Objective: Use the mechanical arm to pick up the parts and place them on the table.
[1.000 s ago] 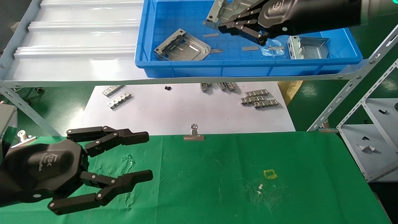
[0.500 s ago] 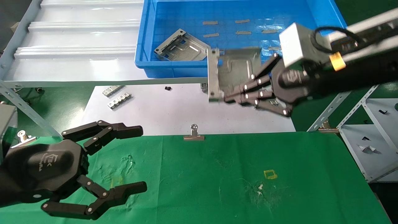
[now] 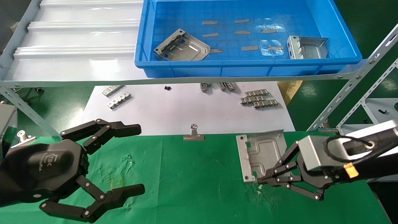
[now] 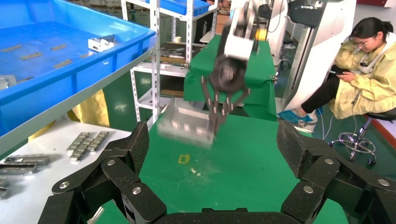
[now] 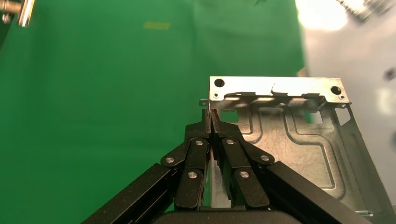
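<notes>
My right gripper needs to set the silver stamped part down on the green table (image 3: 272, 168) just past the pale scuffed patch.
My right gripper (image 3: 260, 180) is shut on the flange of a silver stamped part (image 3: 261, 154), holding it well above the green table (image 3: 202, 174) at the right. In the right wrist view the part (image 5: 299, 140) sits beside my pinched fingertips (image 5: 210, 122). In the left wrist view that part (image 4: 187, 126) and the right arm show farther off. Two more parts stay in the blue bin (image 3: 186, 70): one at the left (image 3: 182, 46), one at the right (image 3: 306, 46). My left gripper (image 3: 136, 158) is open and empty over the table's left side.
A white paper sheet (image 3: 186, 109) with small ridged strips (image 3: 258, 99) lies behind the table. A binder clip (image 3: 193, 133) sits at the cloth's far edge. A pale ribbed shelf (image 3: 77, 40) and a grey metal rack (image 3: 367, 77) stand around.
My right gripper has carried the part out of the blue bin, back toward me and down, to still well above the green table. My left gripper has opened wider and stayed in place.
</notes>
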Controlling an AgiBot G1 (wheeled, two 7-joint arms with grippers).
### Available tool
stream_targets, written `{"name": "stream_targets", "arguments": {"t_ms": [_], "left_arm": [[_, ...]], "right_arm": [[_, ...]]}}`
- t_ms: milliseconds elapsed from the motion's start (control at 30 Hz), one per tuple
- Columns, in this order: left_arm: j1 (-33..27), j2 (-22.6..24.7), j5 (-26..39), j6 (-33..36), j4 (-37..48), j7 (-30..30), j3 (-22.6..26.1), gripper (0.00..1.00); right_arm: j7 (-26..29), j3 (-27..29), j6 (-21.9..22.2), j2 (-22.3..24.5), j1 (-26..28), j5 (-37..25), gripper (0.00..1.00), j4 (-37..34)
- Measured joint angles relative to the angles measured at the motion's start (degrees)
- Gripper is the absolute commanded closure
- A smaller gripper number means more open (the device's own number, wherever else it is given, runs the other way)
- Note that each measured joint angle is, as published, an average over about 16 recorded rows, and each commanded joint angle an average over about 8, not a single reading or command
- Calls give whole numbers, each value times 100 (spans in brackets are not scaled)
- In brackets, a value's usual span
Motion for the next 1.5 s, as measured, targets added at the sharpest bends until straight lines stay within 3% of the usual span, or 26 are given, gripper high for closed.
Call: {"name": "stream_targets", "arguments": {"t_ms": [267, 533, 667, 733, 833, 967, 1200, 1500], "left_arm": [[0, 0, 0, 0, 0, 0, 0, 0], [0, 0, 0, 0, 0, 0, 0, 0], [0, 0, 0, 0, 0, 0, 0, 0], [0, 0, 0, 0, 0, 0, 0, 0], [0, 0, 0, 0, 0, 0, 0, 0], [0, 0, 0, 0, 0, 0, 0, 0], [0, 0, 0, 0, 0, 0, 0, 0], [0, 0, 0, 0, 0, 0, 0, 0]], "right_arm": [[-642, -340, 342, -453, -481, -438, 100, -1001], [-1219, -499, 520, -995, -612, -756, 100, -1999], [-1438, -545, 532, -1222, -587, -851, 81, -2401], [-1518, -561, 536, -1322, -573, -884, 63, -2586], [-1614, -582, 557, -1459, -558, -929, 29, -2837], [-1723, -602, 600, -1602, -544, -974, 4, -3124], [-1912, -563, 533, -1703, -440, -930, 0, -3469], [-2036, -356, 16, -1577, -93, -596, 0, -3567]]}}
